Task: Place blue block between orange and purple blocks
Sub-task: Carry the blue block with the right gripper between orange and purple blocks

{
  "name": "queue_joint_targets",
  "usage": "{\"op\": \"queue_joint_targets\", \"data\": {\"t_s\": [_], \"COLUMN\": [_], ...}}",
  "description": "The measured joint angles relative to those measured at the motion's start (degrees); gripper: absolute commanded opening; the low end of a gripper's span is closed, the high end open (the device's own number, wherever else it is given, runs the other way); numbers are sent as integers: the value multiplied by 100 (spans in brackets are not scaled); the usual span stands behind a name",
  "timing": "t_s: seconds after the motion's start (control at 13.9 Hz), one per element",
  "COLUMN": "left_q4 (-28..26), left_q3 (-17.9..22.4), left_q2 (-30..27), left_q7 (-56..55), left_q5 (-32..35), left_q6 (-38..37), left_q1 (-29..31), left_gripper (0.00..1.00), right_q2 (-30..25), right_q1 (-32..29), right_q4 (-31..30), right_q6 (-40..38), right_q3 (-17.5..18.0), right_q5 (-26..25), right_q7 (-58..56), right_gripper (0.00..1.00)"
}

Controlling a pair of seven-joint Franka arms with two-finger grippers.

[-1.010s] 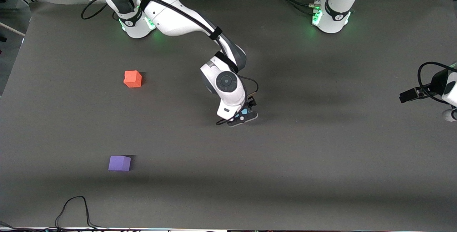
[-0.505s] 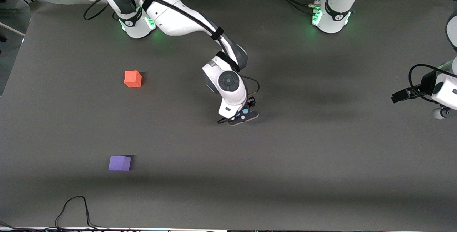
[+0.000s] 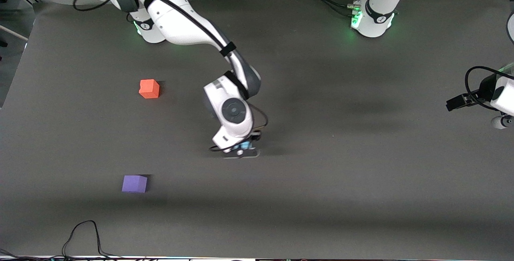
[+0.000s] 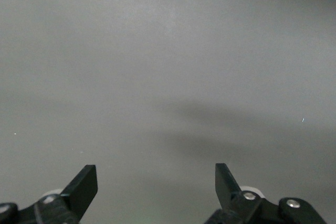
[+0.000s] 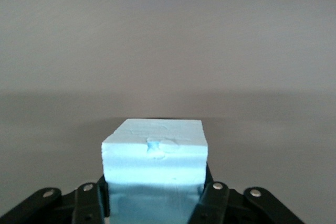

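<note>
The robot's right gripper needs to release the blue block on the bare mat midway (image 3: 144,136) between the orange and purple blocks.
My right gripper (image 3: 243,147) is shut on the blue block (image 3: 243,145), a light sky-blue cube, and holds it over the middle of the grey mat. The block fills the space between the jaws in the right wrist view (image 5: 154,153). The orange block (image 3: 149,88) sits on the mat toward the right arm's end. The purple block (image 3: 134,183) sits nearer the front camera than the orange one, at the same end. My left gripper (image 4: 156,182) is open and empty, held over bare mat at the left arm's end, where the arm waits.
The grey mat (image 3: 361,180) covers the table. A black cable (image 3: 84,237) loops onto the mat at the edge nearest the front camera, close to the purple block. The two arm bases (image 3: 371,16) stand along the edge farthest from the front camera.
My right gripper has carried the blue block toward the right arm's end of the table and toward the front camera. The left arm has shifted slightly at its end.
</note>
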Motion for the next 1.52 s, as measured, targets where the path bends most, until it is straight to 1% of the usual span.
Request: {"op": "queue_joint_targets", "data": {"t_s": [0.14,0.22,0.36,0.43,0.51,0.58,0.72,0.79,0.87,1.01,1.15,1.3,1.52], "left_q4": [105,199,546,767,970,1110,1229,1239,1240,1240,1243,1255,1370], "left_q3": [-4,-6,-11,-18,-23,-23,-22,-21,-21,-20,-20,-20,-21], "left_q2": [26,65,229,339,453,545,650,667,673,674,674,674,674], "left_q7": [0,0,0,0,0,0,0,0,0,0,0,0,1], "left_q5": [6,7,9,9,9,9,9,9,9,9,9,8,7], "left_q6": [-63,-174,-489,-646,-766,-846,-908,-929,-952,-988,-1004,-1005,-1005], "left_q1": [-2,-4,-22,-29,-32,-32,-31,-30,-28,-25,-25,-25,-25], "left_gripper": [100,100,100,100,100,100,100,100,100,100,100,100,100], "right_q2": [-163,-247,-475,-636,-857,-1133,-1726,-1945,-2103,-2303,-2360,-2358,-2359], "right_q1": [-31,-52,-97,-108,-117,-128,-139,-141,-142,-133,-101,-69,-56], "right_q4": [-40,-141,-506,-786,-1184,-1699,-2883,-3347,-3715,-4389,-4975,-5259,-5331], "right_q6": [-494,-573,-577,-473,-179,292,1206,1478,1725,2409,3061,3314,3314], "right_q3": [-623,-899,-1351,-1574,-1770,-1915,-2158,-2271,-2344,-2367,-2350,-2330,-2329], "right_q5": [-28,-29,-29,-25,-21,-20,-19,-19,-18,-2,116,371,1099], "right_q7": [-216,-473,-1135,-1501,-1779,-2009,-2678,-2964,-3130,-3235,-3267,-3396,-4040], "right_gripper": [22,22,22,22,23,23,23,23,23,23,23,23,26]}}
